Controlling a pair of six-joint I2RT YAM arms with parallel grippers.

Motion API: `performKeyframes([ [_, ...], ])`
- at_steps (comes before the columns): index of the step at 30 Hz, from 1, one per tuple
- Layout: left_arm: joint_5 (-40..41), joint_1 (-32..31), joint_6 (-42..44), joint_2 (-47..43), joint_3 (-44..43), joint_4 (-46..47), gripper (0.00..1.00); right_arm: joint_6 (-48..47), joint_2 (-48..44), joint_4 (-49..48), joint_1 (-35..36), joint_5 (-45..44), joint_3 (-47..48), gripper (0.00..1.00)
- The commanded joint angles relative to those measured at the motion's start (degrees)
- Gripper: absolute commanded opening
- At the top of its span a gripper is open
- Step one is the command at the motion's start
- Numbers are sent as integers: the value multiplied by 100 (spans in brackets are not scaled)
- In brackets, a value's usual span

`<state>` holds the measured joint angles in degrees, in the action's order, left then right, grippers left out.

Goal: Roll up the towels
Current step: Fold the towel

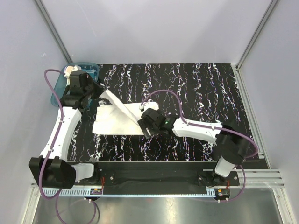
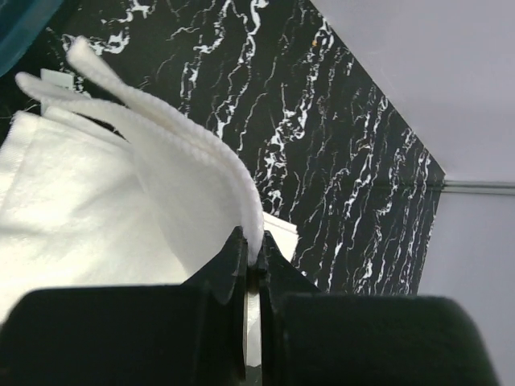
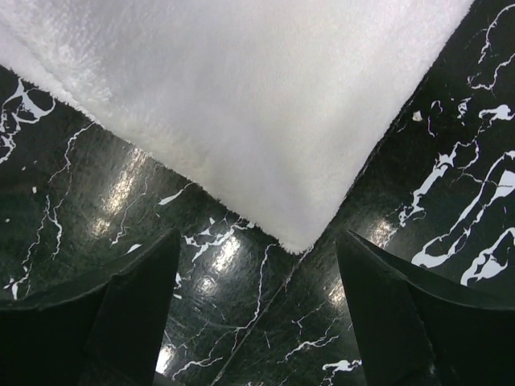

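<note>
The robot's left gripper will release the lifted flap, now held above the rest, near the near edge of the folded white towel point(image 1: 113, 124) point(image 2: 60, 227).
The white terry towel point(image 1: 117, 119) lies folded on the black marbled table, left of centre. My left gripper point(image 1: 100, 95) is shut on its far left corner and holds that flap lifted above the rest; in the left wrist view the towel edge point(image 2: 185, 161) runs up from between my fingers point(image 2: 254, 256). My right gripper point(image 1: 142, 127) is open just above the table at the towel's near right corner point(image 3: 306, 237), which lies between and ahead of its fingertips point(image 3: 259, 240), not touching. The cream-tan patterned towel shows partly in the tub behind my left wrist.
The translucent teal tub point(image 1: 70, 81) stands on the table's far left corner, right behind my left wrist. The table's right half is bare black marble point(image 1: 205, 88). A metal rail runs along the near edge point(image 1: 261, 177).
</note>
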<state>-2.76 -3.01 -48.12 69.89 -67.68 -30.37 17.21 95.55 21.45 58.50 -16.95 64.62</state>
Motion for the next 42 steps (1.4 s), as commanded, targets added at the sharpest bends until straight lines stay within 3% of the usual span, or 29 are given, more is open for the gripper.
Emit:
performKeyframes([
  [1, 92, -130, -75, 77, -456, 49, 0, -297, 183, -220, 21, -282, 384, 86],
  [10, 118, -253, -66, 166, -667, -4, 0, -499, 885, -159, 12, -774, 833, 86],
  [14, 118, -253, -40, 174, -764, -74, 0, -491, 1062, -247, -119, -793, 815, 82],
  [22, 92, -253, -22, 174, -861, -109, 0, -552, 1274, -484, -216, -801, 763, 54],
  [23, 92, -253, -22, 183, -861, -118, 0, -552, 1256, -519, -208, -845, 754, 42],
  [26, 92, -253, 4, 209, -878, -118, 0, -526, 1124, -546, -243, -1072, 701, 19],
  [28, 83, -253, 39, 227, -896, -118, 0, -491, 1037, -528, -286, -1187, 666, 10],
  [32, -74, -271, 162, 367, -940, 13, 0, -298, 913, -186, -462, -1765, 692, 5],
  [36, -793, -332, 548, 534, -984, 505, 0, 394, 834, 394, -725, -2417, 806, 0],
  [39, -1261, -367, 1338, 754, -1055, 646, 0, 975, 764, 807, -788, -2831, 737, 0],
  [42, -1402, -359, 1744, 413, -170, 1240, 0, 1696, 772, 1132, -779, -3016, 666, 0],
])
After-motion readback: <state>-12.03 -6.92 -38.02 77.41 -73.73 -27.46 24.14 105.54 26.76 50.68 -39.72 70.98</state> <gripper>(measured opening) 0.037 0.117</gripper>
